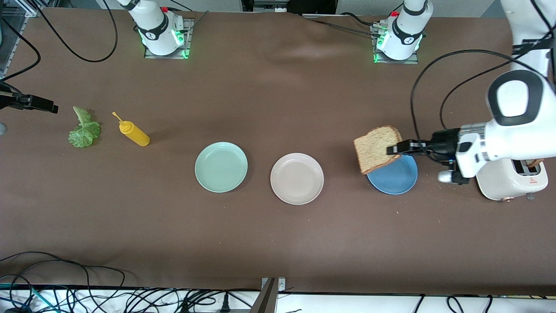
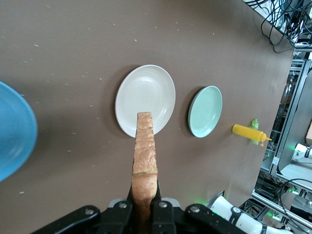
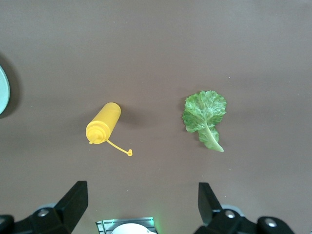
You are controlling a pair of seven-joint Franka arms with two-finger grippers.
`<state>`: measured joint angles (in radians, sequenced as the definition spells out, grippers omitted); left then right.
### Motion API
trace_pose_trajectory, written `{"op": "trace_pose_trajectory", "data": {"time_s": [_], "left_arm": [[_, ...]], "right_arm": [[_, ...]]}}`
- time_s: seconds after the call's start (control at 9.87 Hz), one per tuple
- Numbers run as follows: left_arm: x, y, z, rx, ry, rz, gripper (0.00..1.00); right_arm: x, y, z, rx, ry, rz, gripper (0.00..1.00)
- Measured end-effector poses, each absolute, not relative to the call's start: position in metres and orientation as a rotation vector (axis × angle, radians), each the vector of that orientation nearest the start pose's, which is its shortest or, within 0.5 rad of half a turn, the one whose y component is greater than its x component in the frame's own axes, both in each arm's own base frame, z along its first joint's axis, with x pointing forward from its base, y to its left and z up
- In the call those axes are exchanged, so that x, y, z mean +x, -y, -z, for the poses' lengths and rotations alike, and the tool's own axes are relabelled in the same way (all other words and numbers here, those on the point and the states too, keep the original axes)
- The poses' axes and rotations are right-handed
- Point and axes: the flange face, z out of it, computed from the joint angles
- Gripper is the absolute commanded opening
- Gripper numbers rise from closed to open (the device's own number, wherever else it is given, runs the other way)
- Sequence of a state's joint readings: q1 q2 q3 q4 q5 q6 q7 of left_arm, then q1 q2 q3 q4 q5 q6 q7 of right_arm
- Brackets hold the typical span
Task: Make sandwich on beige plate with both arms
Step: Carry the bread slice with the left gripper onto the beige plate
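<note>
Next, my left gripper needs to carry the brown bread slice over and down to the bare beige plate [image 1: 297,178] [image 2: 145,101]; it's too early to release it.
My left gripper [image 1: 393,150] is shut on one edge of a white bread slice [image 1: 377,150] with a brown crust and holds it in the air over the blue plate [image 1: 397,179]. In the left wrist view the slice [image 2: 145,156] stands between the shut fingers [image 2: 145,201], pointing toward the beige plate [image 2: 146,95]. The beige plate [image 1: 297,178] is bare at mid-table. The green lettuce leaf [image 1: 84,130] lies flat at the right arm's end. My right gripper [image 1: 50,106] is open and empty above the table beside the leaf [image 3: 204,114]; its fingers [image 3: 73,200] are spread wide.
A mint green plate [image 1: 221,167] lies beside the beige plate, toward the right arm's end. A yellow squeeze bottle [image 1: 134,134] lies on its side next to the lettuce. A white toaster [image 1: 512,184] with a brown slice [image 1: 533,163] in its slot stands at the left arm's end.
</note>
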<state>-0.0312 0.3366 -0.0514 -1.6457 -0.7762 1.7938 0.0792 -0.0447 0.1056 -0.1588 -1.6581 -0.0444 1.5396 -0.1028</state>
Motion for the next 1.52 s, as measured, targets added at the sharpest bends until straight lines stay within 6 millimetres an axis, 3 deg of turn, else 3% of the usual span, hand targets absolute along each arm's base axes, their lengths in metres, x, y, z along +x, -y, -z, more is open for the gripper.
{"op": "trace_pose_trajectory", "data": {"time_s": [0.2, 0.41, 0.61, 0.71, 1.01, 1.52], "left_arm": [[0.643, 0.17, -0.413, 2.284, -0.21, 0.205, 0.0], [0.641, 0.22, -0.366, 2.208, -0.268, 0.277, 0.0], [0.647, 0.236, -0.318, 2.205, -0.362, 0.256, 0.0], [0.648, 0.243, -0.304, 2.208, -0.39, 0.241, 0.0], [0.648, 0.257, -0.291, 2.197, -0.427, 0.216, 0.0], [0.639, 0.287, -0.25, 2.242, -0.455, 0.199, 0.0]], "right_arm": [[0.558, 0.116, -0.523, -3.143, -0.154, -0.363, 1.0], [0.558, 0.116, -0.523, -3.143, -0.154, -0.363, 1.0], [0.558, 0.116, -0.523, -3.143, -0.154, -0.364, 1.0], [0.558, 0.116, -0.523, -3.143, -0.154, -0.364, 1.0], [0.558, 0.116, -0.523, -3.143, -0.153, -0.364, 1.0], [0.558, 0.116, -0.523, -3.143, -0.153, -0.364, 1.0]]}}
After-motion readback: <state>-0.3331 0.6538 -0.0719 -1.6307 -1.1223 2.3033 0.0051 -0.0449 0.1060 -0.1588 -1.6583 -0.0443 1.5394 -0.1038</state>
